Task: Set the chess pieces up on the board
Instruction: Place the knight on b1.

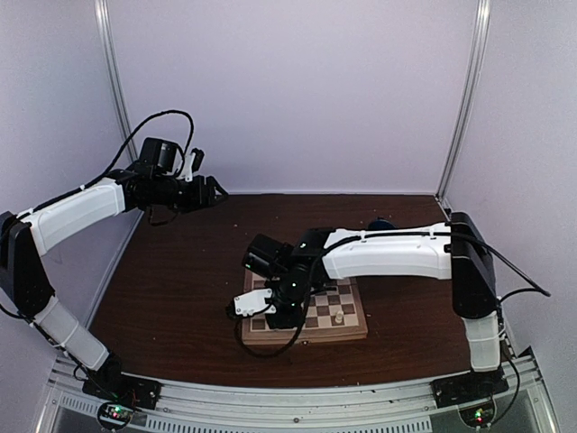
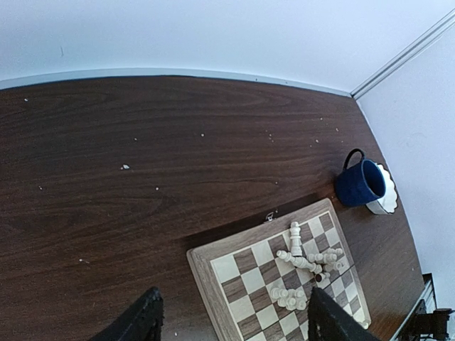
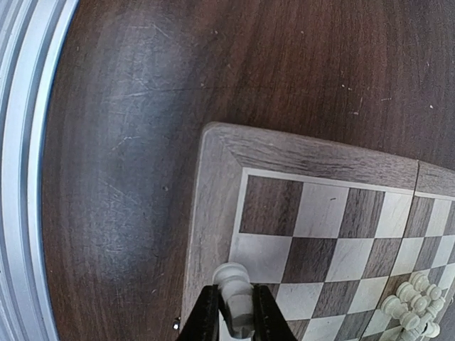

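My right gripper will release the cream chess piece on the light near-row square point(image 1: 272, 321) point(image 3: 258, 261) next to the board's dark corner square.
The board point(image 1: 347, 316) lies on the table before the right arm; it also shows as the board point(image 2: 245, 284) and the board point(image 3: 213, 199). My right gripper point(image 3: 234, 312) is shut on a cream chess piece point(image 3: 233, 288), held just over the board's near edge row. In the top view the right gripper point(image 1: 275, 302) hovers over the board's left part. More chess pieces point(image 2: 313, 259) lie toppled in a heap on the board, and one chess piece point(image 1: 338, 316) stands upright. My left gripper point(image 2: 231, 320) is open and empty, raised high at the table's back left, left gripper point(image 1: 212, 191).
A dark blue mug point(image 2: 361, 182) stands beside a white scalloped bowl point(image 2: 387, 192) behind the board at the right. A metal rail point(image 3: 21, 177) runs along the table's near edge. White walls close in the back and both sides.
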Robot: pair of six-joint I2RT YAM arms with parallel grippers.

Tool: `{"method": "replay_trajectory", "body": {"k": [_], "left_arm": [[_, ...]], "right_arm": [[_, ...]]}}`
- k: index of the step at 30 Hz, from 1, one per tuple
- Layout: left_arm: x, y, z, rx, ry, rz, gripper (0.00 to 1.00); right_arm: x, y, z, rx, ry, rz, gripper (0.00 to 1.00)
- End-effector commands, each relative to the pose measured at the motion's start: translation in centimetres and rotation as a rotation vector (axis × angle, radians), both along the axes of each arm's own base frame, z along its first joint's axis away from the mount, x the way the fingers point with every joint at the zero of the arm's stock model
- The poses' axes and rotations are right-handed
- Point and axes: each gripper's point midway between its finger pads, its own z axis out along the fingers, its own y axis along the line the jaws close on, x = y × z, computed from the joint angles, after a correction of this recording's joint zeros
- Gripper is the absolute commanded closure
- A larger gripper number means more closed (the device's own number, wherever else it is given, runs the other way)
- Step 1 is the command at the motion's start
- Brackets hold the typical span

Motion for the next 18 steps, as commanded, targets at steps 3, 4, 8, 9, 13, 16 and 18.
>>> {"method": "replay_trajectory", "body": {"k": [3,4,8,9,13,16,18], "left_arm": [[0.8,0.0,1.9,-0.030,-0.049,0.001,0.30],[0.8,0.0,2.0,-0.032,-0.052,0.001,0.30],[0.8,0.1,2.0,-0.034,-0.051,0.005,0.30],[0.8,0.1,2.0,-0.034,-0.050,0.005,0.31],[0.8,0.2,2.0,-0.036,-0.050,0.006,0.30],[0.8,0.1,2.1,-0.038,-0.050,0.005,0.30],[0.8,0.2,2.1,-0.038,-0.050,0.005,0.30]], "right_arm": [[1.3,0.6,0.1,-0.013,-0.025,-0.044,0.94],[1.3,0.6,0.0,-0.015,-0.024,-0.045,0.94],[1.4,0.6,-0.4,-0.024,-0.023,-0.048,0.93],[1.4,0.6,-0.5,-0.027,-0.021,-0.047,0.93],[1.4,0.6,-0.9,-0.033,-0.020,-0.051,0.93],[1.5,0.6,-1.1,-0.036,-0.021,-0.055,0.92],[1.6,0.6,-1.4,-0.041,-0.023,-0.058,0.92]]}}
